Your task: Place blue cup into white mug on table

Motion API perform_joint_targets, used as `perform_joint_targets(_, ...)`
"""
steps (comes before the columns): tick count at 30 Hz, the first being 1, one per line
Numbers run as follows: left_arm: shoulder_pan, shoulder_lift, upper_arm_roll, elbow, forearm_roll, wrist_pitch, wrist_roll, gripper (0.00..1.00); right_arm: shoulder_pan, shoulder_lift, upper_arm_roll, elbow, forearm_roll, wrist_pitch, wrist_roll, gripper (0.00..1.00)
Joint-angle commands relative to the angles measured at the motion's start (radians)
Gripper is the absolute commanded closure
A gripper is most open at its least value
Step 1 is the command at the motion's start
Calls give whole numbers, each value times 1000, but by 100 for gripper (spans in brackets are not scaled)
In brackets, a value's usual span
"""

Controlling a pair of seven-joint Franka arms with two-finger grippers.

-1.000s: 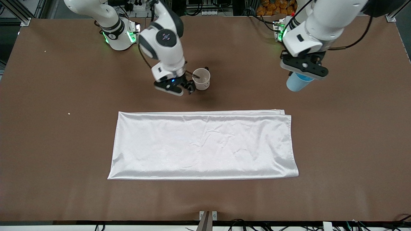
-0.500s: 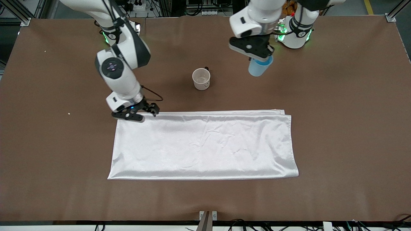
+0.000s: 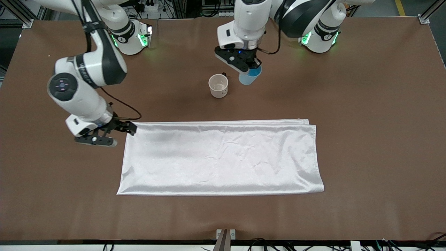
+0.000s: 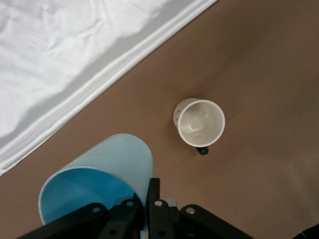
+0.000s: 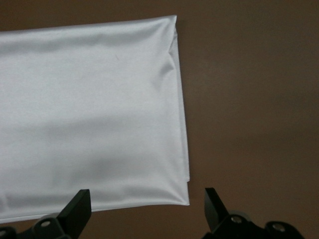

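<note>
Next, my left gripper lets go of the blue cup inside the upright white mug (image 3: 216, 83) (image 4: 201, 123), behind the white cloth.
The blue cup (image 3: 249, 77) hangs tilted in my left gripper (image 3: 248, 70), which is shut on its rim. It is over the brown table (image 3: 366, 115), just beside the white mug (image 3: 218, 85), toward the left arm's end. In the left wrist view the fingers (image 4: 153, 194) pinch the cup's (image 4: 112, 162) wall, and the mug (image 4: 200, 121) stands upright and empty with its dark handle showing. My right gripper (image 3: 129, 128) is open and empty, high over the corner of the white cloth (image 3: 223, 157); in the right wrist view it (image 5: 145, 205) shows open.
The white wrinkled cloth lies flat in the middle of the table, nearer to the front camera than the mug; it also shows in the left wrist view (image 4: 75, 55) and the right wrist view (image 5: 89, 109). Small crumbs (image 3: 75, 123) lie toward the right arm's end.
My left gripper has carried the blue cup from the left arm's end to beside the mug. My right gripper has moved from the mug to the cloth's corner.
</note>
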Motion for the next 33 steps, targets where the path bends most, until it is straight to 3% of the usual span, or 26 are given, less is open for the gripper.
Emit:
perform_joint_targets(1, -24, 117, -65, 34, 105, 16, -72, 100, -58, -3, 17, 16, -14, -31, -85, 0)
perform_joint_targets(13, -72, 309, -195, 37, 382, 62, -372, 100, -76, -2, 15, 44, -16, -34, -109, 0)
perform_joint_targets(25, -122, 399, -197, 86, 455, 122, -467, 100, -148, -52, 17, 36, -13, -68, -283, 0)
perform_joint_targets(33, -147, 448, -198, 100, 529, 122, -513, 100, -167, -172, 15, -99, -9, -72, -298, 0)
